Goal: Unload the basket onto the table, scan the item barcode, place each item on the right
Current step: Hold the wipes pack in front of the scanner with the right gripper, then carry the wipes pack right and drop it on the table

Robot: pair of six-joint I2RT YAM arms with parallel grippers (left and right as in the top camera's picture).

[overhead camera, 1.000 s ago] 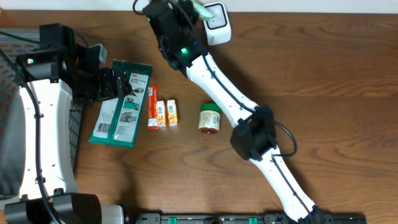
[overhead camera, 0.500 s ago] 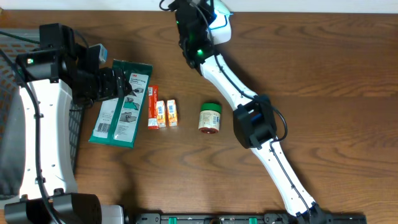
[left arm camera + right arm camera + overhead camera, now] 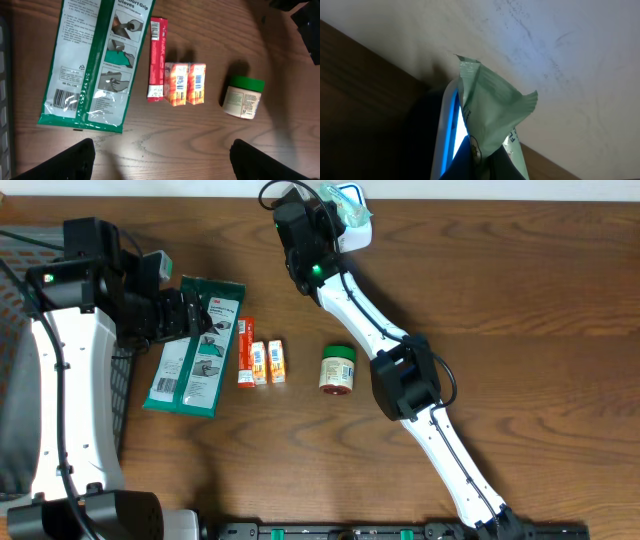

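Next, my right gripper lets go of the pale green packet on the bare wood [image 3: 537, 354] near the table's side opposite the basket.
My right gripper [image 3: 332, 200] is shut on a pale green packet [image 3: 344, 196], the item, at the table's far edge. It holds the packet right against the white scanner [image 3: 354, 230]. In the right wrist view the crumpled packet [image 3: 492, 112] rises from my dark fingers [image 3: 470, 160], beside the scanner's blue-lit window [image 3: 452, 127]. No barcode shows on it. My left gripper [image 3: 196, 316] hovers open over the top of a green gloves pack [image 3: 190, 370]. In its own view the left gripper [image 3: 160, 161] has only bare wood between its fingers [image 3: 67, 162].
A red box [image 3: 245, 352], two orange boxes [image 3: 259, 363] [image 3: 276, 362] and a green-lidded jar [image 3: 337, 370] lie in a row mid-table, also seen from the left wrist: gloves pack [image 3: 90, 60], red box [image 3: 158, 60], jar [image 3: 243, 97]. A dark basket [image 3: 12, 290] stands at the left edge.
My right arm has come down at the back edge, bringing the green packet down against the scanner. The left arm has stayed still.
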